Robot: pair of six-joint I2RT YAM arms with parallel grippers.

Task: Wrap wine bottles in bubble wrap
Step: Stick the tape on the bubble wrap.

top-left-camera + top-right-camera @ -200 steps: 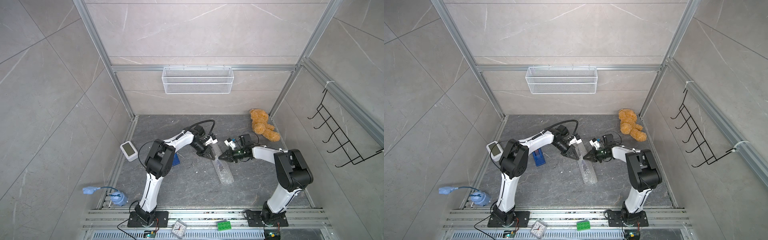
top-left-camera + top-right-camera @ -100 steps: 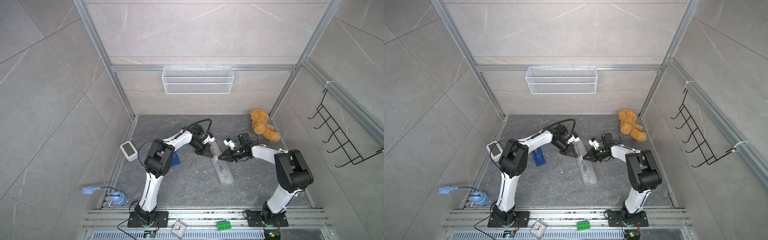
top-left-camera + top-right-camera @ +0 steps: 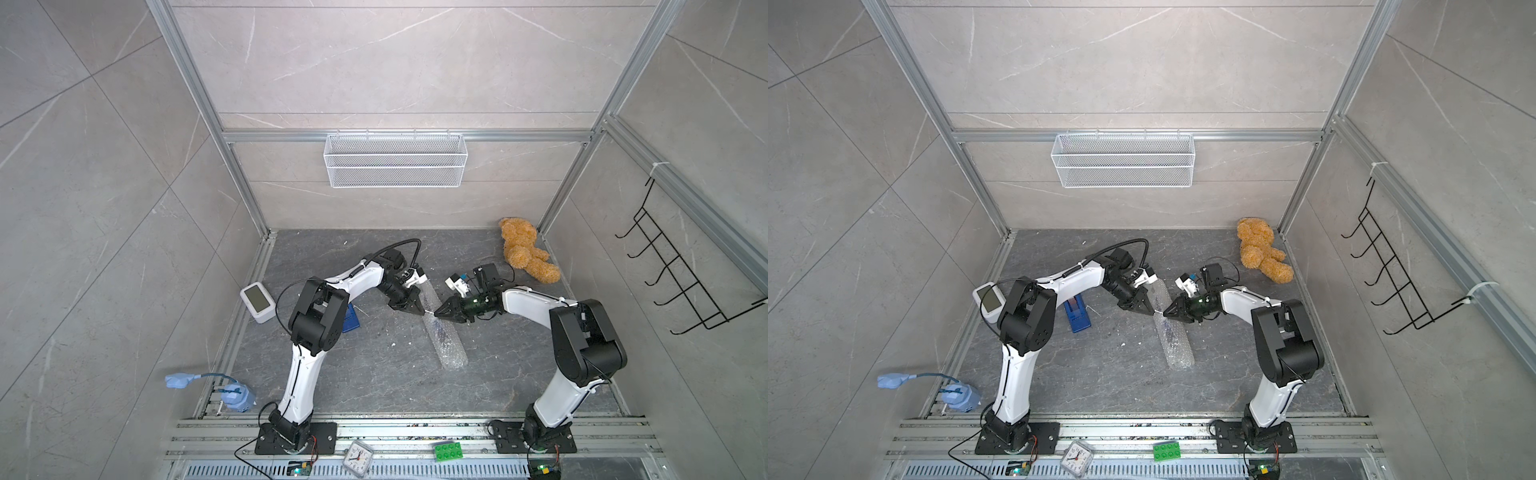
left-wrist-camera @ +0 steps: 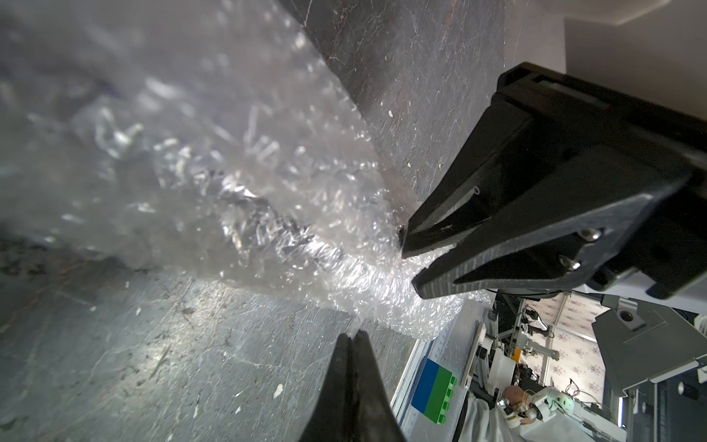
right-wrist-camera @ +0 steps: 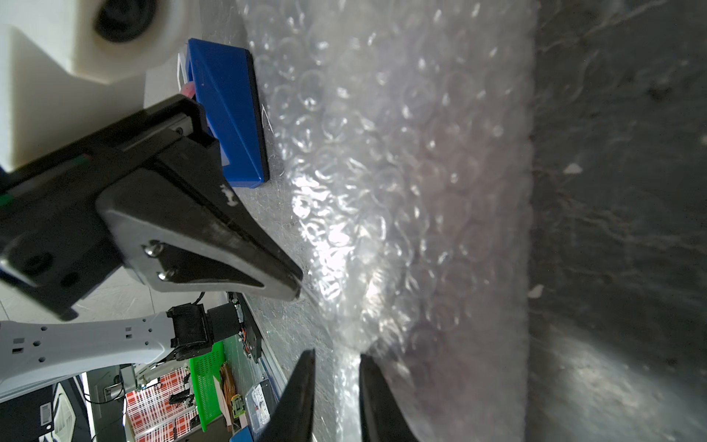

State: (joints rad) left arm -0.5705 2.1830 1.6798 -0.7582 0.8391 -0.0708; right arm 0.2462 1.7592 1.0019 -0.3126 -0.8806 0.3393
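The clear strip reaches from my left gripper's fingers to the tube's edge, so next my right gripper closes and pinches the strip's end [image 5: 333, 335] against the wrap.
The bubble wrap [image 3: 446, 345] lies rolled into a tube on the grey floor, also seen in the other top view [image 3: 1173, 345]. The wrap looks clear. My left gripper [image 3: 423, 309] is at the tube's far end, shut on a thin clear strip that reaches to the wrap [image 4: 359, 321]. Its tips [image 4: 354, 338] are pressed together. My right gripper [image 3: 436, 314] faces it from the other side, tips almost meeting the left one's. Its jaws [image 5: 336, 361] stand slightly open, with a fold of wrap [image 5: 382, 229] between them.
A brown teddy bear [image 3: 523, 253] lies in the back right corner. A blue box [image 3: 349, 322] sits right of the left arm's elbow, and a white timer [image 3: 257, 301] left of it. A wire basket [image 3: 395, 160] hangs on the back wall. A clock [image 3: 357, 457] and green brick [image 3: 446, 451] rest on the front rail.
My right gripper's jaws have parted from shut. The left gripper has stayed shut on the clear strip. Both arms have barely shifted.
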